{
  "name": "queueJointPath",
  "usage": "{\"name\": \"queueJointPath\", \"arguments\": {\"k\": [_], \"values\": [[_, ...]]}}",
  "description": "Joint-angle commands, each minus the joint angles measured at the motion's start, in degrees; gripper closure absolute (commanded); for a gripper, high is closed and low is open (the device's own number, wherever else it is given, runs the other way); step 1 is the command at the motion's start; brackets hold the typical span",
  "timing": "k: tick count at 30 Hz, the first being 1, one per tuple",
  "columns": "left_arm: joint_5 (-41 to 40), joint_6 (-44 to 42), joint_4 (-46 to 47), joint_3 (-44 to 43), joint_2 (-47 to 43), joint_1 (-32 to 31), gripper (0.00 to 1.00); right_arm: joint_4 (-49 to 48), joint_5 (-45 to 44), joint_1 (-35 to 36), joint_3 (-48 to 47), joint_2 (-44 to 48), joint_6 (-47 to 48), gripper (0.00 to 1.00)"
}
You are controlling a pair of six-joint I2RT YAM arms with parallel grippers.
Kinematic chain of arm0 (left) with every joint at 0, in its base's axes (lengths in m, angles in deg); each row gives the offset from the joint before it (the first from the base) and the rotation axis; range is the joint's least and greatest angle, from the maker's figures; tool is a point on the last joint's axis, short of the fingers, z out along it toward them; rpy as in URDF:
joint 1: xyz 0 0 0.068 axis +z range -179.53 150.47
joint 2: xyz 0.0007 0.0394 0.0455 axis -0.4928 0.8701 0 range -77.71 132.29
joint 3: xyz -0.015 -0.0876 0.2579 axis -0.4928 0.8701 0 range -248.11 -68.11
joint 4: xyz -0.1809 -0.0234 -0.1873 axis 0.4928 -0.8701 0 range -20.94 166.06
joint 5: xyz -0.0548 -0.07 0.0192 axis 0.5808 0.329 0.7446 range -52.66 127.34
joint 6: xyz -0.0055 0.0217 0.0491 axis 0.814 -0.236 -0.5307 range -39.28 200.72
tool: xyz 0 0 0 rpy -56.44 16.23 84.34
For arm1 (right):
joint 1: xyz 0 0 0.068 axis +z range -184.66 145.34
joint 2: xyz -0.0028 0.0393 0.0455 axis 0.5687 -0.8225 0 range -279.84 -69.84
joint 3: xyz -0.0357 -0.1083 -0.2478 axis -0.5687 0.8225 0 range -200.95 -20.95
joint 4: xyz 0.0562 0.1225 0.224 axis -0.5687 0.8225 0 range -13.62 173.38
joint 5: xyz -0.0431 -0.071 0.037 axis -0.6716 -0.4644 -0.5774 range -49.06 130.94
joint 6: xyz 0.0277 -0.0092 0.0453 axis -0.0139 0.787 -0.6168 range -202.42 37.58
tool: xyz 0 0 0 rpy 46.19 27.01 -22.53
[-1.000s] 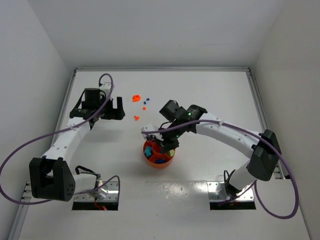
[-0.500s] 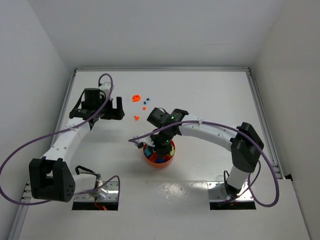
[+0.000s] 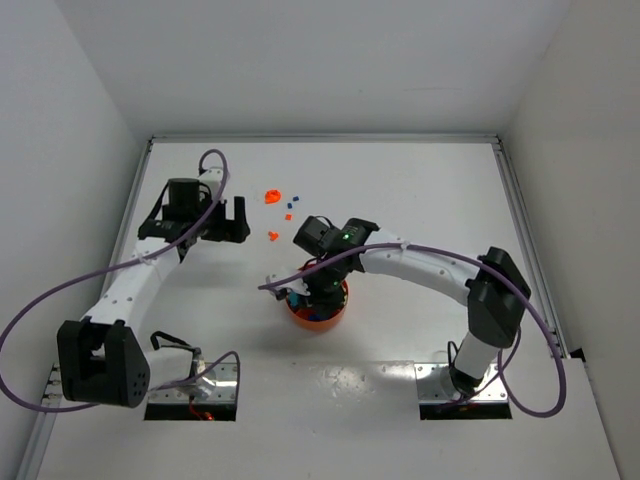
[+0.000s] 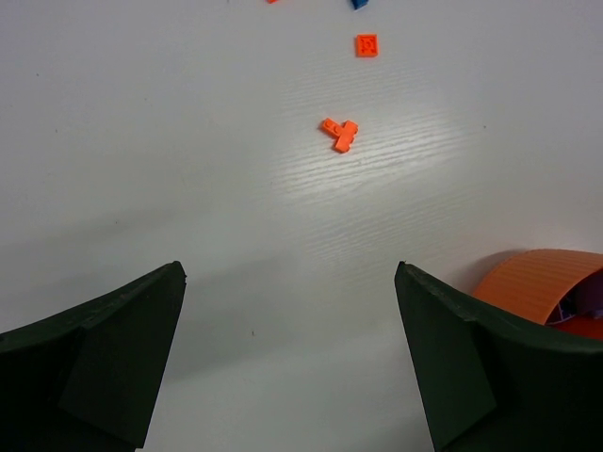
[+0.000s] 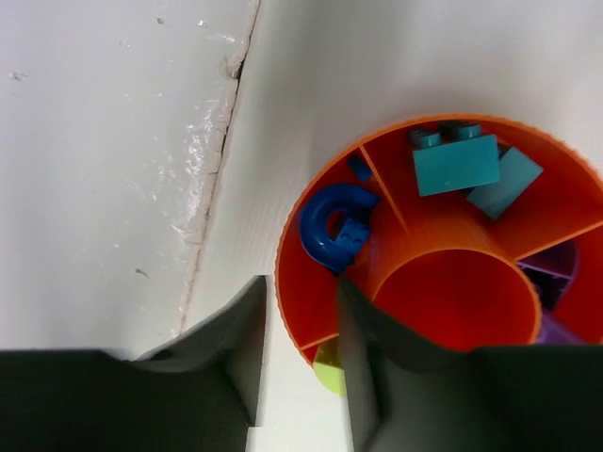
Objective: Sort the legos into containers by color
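My left gripper closes next on the sides of the small blue lego [image 3: 290,206] [image 4: 359,4] that is nearest the little square orange lego.
The round orange tray [image 3: 337,311] sits at table centre. In the right wrist view its wedges [image 5: 316,179] hold a blue ring and brick [image 5: 332,226], teal bricks [image 5: 455,163] and purple pieces [image 5: 556,273]; the central cup [image 5: 452,292] looks bare. My right gripper [image 3: 305,293] is low at the tray's front-right side, its jaws [image 5: 300,282] narrowly open astride the rim. A yellow-green brick [image 5: 327,370] shows by the inner finger. Loose orange legos [image 3: 271,236] [image 4: 340,133] and small blue ones [image 3: 293,204] lie further back. My left gripper [image 3: 238,217] [image 4: 289,273] is open and empty above bare table.
A larger orange piece [image 3: 272,196] lies at the far side of the loose legos. The tray's rim [image 4: 532,282] shows at the right edge of the left wrist view. A purple cable [image 3: 275,283] hangs beside the tray.
My right gripper has come down over the tray's front-right part. The left arm and the loose legos have not moved.
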Motion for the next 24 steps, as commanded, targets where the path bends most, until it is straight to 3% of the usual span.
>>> {"name": "queueJointPath", "arguments": {"k": [1, 5, 9, 12, 17, 21, 24], "values": [[3.78, -1.65, 2.32, 0.61, -4.26, 0.19, 0.0, -0.06, 1.55, 0.29, -3.49, 4.77, 1.06, 0.74], [7.48, -2.26, 5.04, 0.61, -7.17, -2.26, 0.02, -3.56, 1.65, -1.02, -5.16, 8.55, -2.96, 0.87], [8.1, -2.26, 5.58, -1.05, -4.64, -5.43, 0.14, -11.65, -4.76, -2.52, -5.69, 9.71, -13.15, 0.88], [7.05, -2.26, 7.42, -3.07, -0.86, -7.19, 0.31, -17.28, -10.91, -5.5, -6.83, 7.43, -21.42, 0.88], [0.64, -0.86, 7.42, -10.36, 8.97, -10.36, 0.31, -20.36, -14.88, -14.98, -11.13, 2.16, -33.36, 0.78], [-3.14, 4.05, 7.42, -19.48, 18.29, -13.51, 0.31, -20.89, -14.88, -22.02, -13.25, -1.63, -37.6, 0.64], [-7.53, 5.38, 6.89, -25.2, 25.32, -16.5, 0.31, -20.89, -13.3, -26.68, -13.78, -3.47, -38.66, 0.62]]}}
